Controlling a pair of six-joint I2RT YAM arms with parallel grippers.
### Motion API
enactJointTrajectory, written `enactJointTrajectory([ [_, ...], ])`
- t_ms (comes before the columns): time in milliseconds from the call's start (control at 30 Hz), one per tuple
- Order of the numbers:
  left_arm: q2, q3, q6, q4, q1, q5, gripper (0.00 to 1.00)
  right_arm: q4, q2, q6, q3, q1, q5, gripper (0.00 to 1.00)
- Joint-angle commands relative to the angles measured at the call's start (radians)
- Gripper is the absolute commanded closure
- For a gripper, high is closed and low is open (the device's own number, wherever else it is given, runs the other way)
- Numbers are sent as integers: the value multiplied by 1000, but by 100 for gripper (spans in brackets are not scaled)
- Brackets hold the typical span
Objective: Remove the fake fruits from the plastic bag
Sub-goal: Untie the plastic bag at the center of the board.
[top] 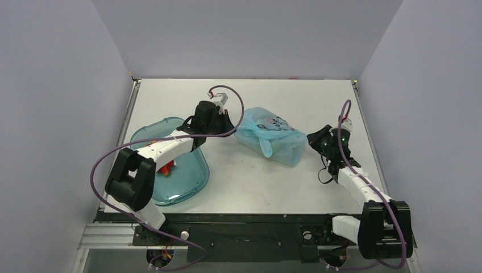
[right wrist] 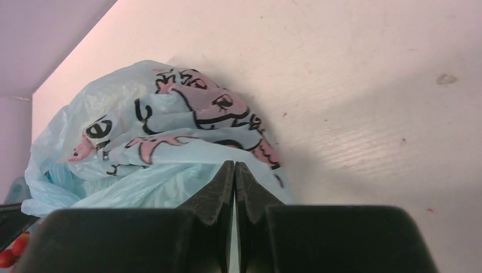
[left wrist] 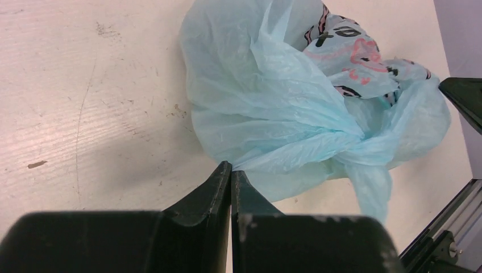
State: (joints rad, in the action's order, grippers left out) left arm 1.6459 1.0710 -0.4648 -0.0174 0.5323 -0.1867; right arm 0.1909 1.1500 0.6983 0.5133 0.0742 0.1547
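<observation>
I hold a fold's end drawn tight into the bag's twist with my left gripper, so it should open and take the front edge nearer the middle [left wrist: 366,162].
The light-blue plastic bag [top: 270,136] lies crumpled in the middle of the table, printed side up. It also shows in the left wrist view [left wrist: 284,102] and the right wrist view [right wrist: 142,142]. My left gripper [top: 229,122] is at its left edge, and its jaws [left wrist: 231,166] are shut on a fold of the bag. My right gripper [top: 312,138] is at its right edge, jaws [right wrist: 234,165] shut on the bag. Several red fruits lie in the teal tray [top: 193,182]. Any fruits in the bag are hidden.
The rigid teal tray stands at the left, under the left arm. The right gripper's dark tip [left wrist: 463,96] shows beyond the bag in the left wrist view. Grey walls close in both sides and the back. The table's metal front rail [top: 239,216] runs by the arm bases.
</observation>
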Motion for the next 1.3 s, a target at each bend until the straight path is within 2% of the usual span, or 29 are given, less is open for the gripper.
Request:
enactJointTrajectory([
  [0, 1, 5, -71, -48, -11, -76, 100, 113, 40, 66, -14, -109, 211, 100],
  [167, 12, 33, -64, -30, -7, -106, 100, 46, 46, -17, 35, -108, 226, 100],
  [267, 42, 121, -47, 124, -8, -89, 100, -52, 8, -74, 60, -97, 161, 100],
  [400, 43, 142, -21, 160, -9, -89, 99, -162, -35, -167, 100, -38, 57, 100],
  [567, 10, 113, 13, 140, -8, -77, 81, -253, -112, -215, 120, 72, -115, 98],
  [600, 0, 111, 25, 139, -8, -65, 78, -259, -122, -225, 120, 85, -133, 95],
  [633, -5, 111, 31, 140, -8, -60, 70, -265, -140, -231, 114, 109, -183, 93],
  [700, -20, 107, 56, 144, -5, -38, 61, -273, -160, -249, 102, 144, -241, 84],
  [867, -40, 107, 186, 182, 41, 127, 58, -284, -196, -289, 67, 206, -351, 64],
  [900, -44, 99, 206, 184, 52, 152, 54, -285, -215, -283, 57, 210, -362, 62],
  [1000, -79, 45, 312, 137, 117, 306, 40, -271, -266, -261, 42, 215, -319, 52],
  [1067, -126, -3, 349, 94, 159, 394, 32, -260, -286, -251, 31, 222, -237, 46],
  [1100, -163, -28, 351, 91, 171, 417, 23, -266, -287, -251, 32, 226, -220, 44],
  [1200, -234, -35, 348, 105, 249, 472, 5, -276, -305, -237, 20, 246, -171, 41],
  [1267, -253, 8, 350, 130, 297, 490, 3, -233, -325, -208, -3, 254, -109, 40],
])
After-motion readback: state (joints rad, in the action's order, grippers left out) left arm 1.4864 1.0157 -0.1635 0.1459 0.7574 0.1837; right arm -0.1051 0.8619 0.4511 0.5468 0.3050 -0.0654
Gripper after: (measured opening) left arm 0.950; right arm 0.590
